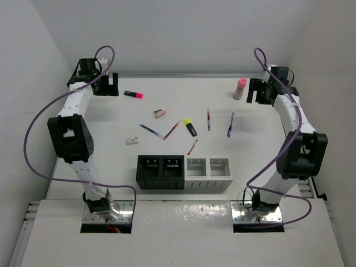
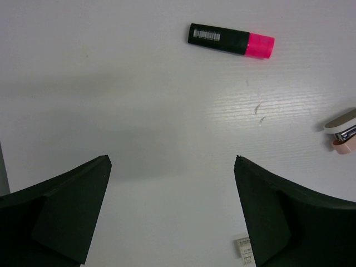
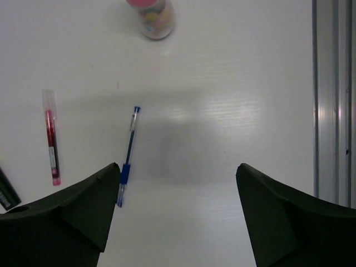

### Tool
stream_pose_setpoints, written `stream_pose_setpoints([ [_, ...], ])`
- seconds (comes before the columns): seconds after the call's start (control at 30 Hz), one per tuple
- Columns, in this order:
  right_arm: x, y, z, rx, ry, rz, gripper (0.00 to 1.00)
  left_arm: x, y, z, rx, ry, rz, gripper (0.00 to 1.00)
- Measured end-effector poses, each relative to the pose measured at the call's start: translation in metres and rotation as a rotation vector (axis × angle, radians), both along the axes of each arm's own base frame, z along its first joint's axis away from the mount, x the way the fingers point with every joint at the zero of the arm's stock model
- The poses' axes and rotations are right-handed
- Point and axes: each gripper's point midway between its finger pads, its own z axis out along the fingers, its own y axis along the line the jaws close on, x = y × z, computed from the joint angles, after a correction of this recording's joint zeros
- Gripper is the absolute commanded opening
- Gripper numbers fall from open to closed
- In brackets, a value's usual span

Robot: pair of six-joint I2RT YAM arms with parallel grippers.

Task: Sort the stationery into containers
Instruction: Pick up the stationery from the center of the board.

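Observation:
The robot's right gripper should next move past the blue pen to the clear jar's pink cap [image 1: 242, 83] [image 3: 143, 2] and close there.
The stationery lies spread over the far half of the white table. A pink highlighter [image 1: 135, 94] [image 2: 231, 40], a yellow highlighter [image 1: 190, 127], a pale eraser [image 1: 132, 141] [image 2: 243, 248], a blue pen [image 1: 230, 124] [image 3: 128, 157], a red pen [image 1: 208, 119] [image 3: 52, 137] and a pink-capped clear jar [image 1: 240, 88] [image 3: 151, 15] all show. Four bins stand in a row near the front, two black [image 1: 161, 171] and two light grey [image 1: 208, 173]. My left gripper [image 1: 110, 84] [image 2: 172, 159] is open and empty at the far left, short of the pink highlighter. My right gripper [image 1: 257, 90] [image 3: 178, 166] is open and empty at the far right, beside the blue pen.
A small pale pink stapler-like item [image 1: 160, 113] [image 2: 344, 129] lies near the middle. More thin pens [image 1: 171, 130] lie between it and the bins. A metal rail [image 3: 328, 100] runs along the table's right edge. Walls close in the back and both sides.

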Motion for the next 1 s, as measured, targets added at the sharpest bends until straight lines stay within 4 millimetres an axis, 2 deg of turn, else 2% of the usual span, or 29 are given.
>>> stream_pose_setpoints([
  [0.07, 0.019, 0.0, 0.002, -0.001, -0.029, -0.002, 0.94, 0.0, -0.003, 0.0, -0.016, -0.002, -0.008, 1.0],
  [0.13, 0.038, 0.002, 0.001, -0.006, -0.056, 0.005, 0.99, 0.0, -0.005, 0.001, -0.039, -0.005, -0.028, 1.0],
  [0.27, 0.074, 0.014, -0.009, -0.016, -0.102, 0.034, 0.99, 0.001, -0.006, 0.006, -0.096, -0.02, -0.062, 1.0],
  [0.5, 0.122, 0.035, -0.03, -0.035, -0.153, 0.071, 0.99, 0.002, 0.016, 0.015, -0.117, -0.05, -0.041, 1.0],
  [0.63, 0.141, 0.034, -0.036, -0.057, -0.177, 0.054, 0.99, 0.001, 0.024, 0.015, -0.129, -0.054, -0.032, 1.0],
  [0.9, 0.154, 0.022, -0.051, -0.096, -0.19, 0.007, 0.98, 0.0, 0.029, 0.015, -0.123, -0.054, -0.019, 1.0],
  [0.93, 0.155, 0.022, -0.054, -0.097, -0.189, 0.006, 0.97, 0.0, 0.03, 0.015, -0.121, -0.054, -0.017, 1.0],
  [1.0, 0.158, 0.022, -0.061, -0.099, -0.186, 0.008, 0.88, 0.0, 0.031, 0.015, -0.116, -0.053, -0.015, 1.0],
])
